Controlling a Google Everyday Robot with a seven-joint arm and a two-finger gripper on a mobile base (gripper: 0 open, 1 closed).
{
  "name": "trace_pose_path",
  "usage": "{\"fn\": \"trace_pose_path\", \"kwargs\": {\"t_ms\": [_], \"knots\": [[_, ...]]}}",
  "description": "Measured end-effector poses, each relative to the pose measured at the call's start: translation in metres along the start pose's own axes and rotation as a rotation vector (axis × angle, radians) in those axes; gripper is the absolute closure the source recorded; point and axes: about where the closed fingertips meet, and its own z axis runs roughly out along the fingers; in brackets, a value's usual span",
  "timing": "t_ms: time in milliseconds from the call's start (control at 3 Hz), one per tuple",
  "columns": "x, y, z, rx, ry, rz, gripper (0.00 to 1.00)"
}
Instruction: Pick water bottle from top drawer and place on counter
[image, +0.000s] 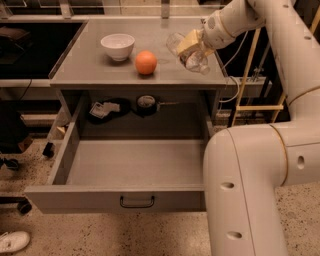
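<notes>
Next, my gripper releases the water bottle on the grey counter (197, 66), beside the orange near the front corner.
The clear water bottle (186, 51) is held tilted just above the right side of the grey counter (100, 70). My gripper (192, 44) is shut on the water bottle, its yellowish fingers (189, 41) wrapped around the bottle's middle. The arm reaches in from the upper right. The top drawer (125, 170) stands pulled wide open below the counter, dark objects lying inside it at the back, with a dark pull handle (136, 202) on the front panel.
A white bowl (118, 46) and an orange (146, 62) sit on the counter left of the bottle. Dark objects (125, 106) lie in the back of the drawer. My white arm base (250, 190) fills the lower right. A shoe (12, 241) lies on the floor.
</notes>
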Motion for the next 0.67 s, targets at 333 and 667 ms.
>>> {"fn": "trace_pose_path", "kwargs": {"t_ms": [333, 667], "knots": [[-0.05, -0.015, 0.016, 0.092, -0.16, 0.053, 1.0], [-0.095, -0.042, 0.023, 0.243, -0.305, 0.043, 1.0]]}}
